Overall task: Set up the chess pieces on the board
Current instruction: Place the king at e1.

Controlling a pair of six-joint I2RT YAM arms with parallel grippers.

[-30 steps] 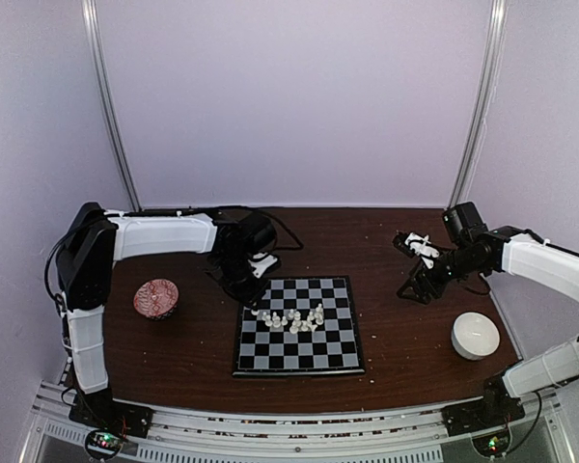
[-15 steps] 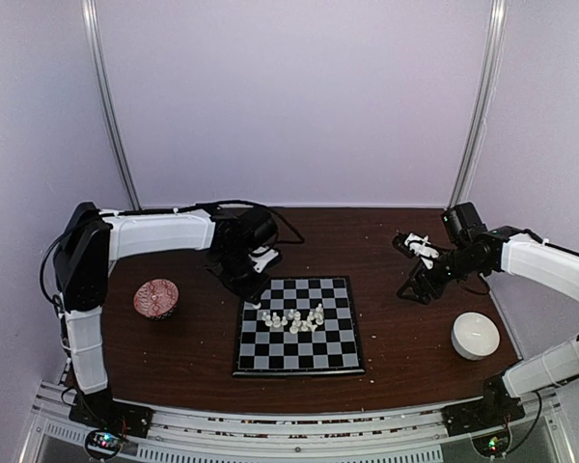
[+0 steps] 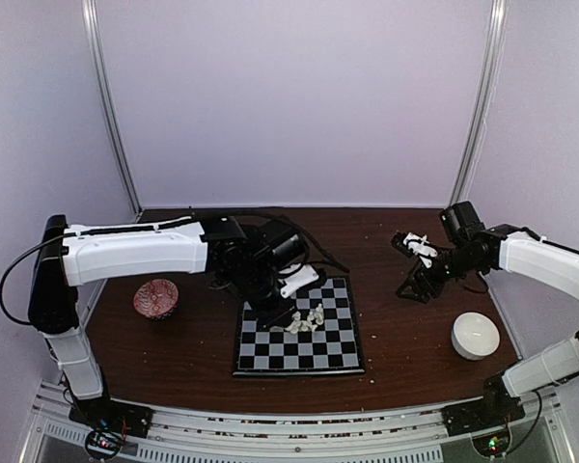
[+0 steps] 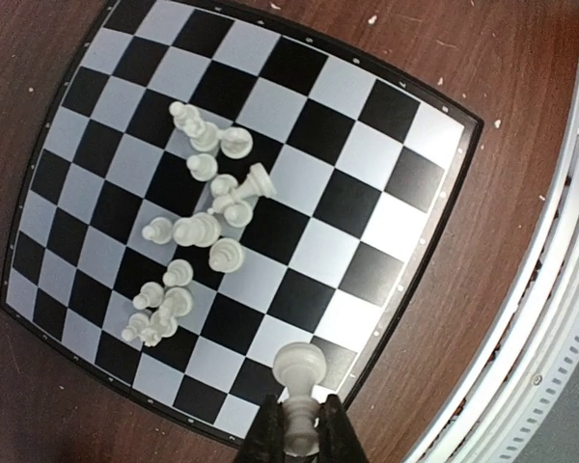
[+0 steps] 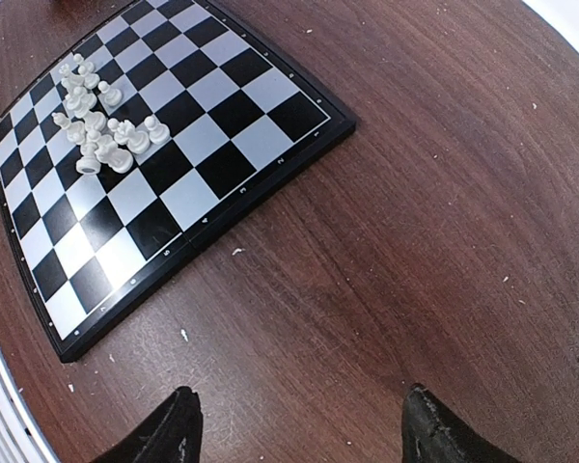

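My left gripper is going to release the white chess piece on the middle dark square [image 3: 306, 362] [image 4: 370, 274] along the board's edge on the rail side.
My left gripper [image 4: 300, 429] is shut on a small white chess piece [image 4: 299, 371], its round base sticking out past the fingertips. It hangs above the board [image 4: 367, 275] near a corner, at the board's left side in the top view [image 3: 273, 311]. Several white chess pieces [image 4: 207, 227] lie and stand in a loose cluster mid-board [image 3: 307, 318]. My right gripper [image 5: 304, 429] is open with nothing between its fingers, over bare table right of the board [image 3: 412, 287]. The right wrist view shows the board [image 5: 222, 111] and the cluster [image 5: 96, 135] to its left.
A red patterned bowl [image 3: 156, 297] stands left of the board and a white bowl [image 3: 476, 335] at the right front. Pale crumbs [image 5: 236, 252] dot the brown table. A metal rail [image 3: 289, 424] runs along the near edge.
My left arm has swung right and forward from behind the board's far left corner to over the board, its jaws closing to a grip on the piece. The right arm has stayed put.
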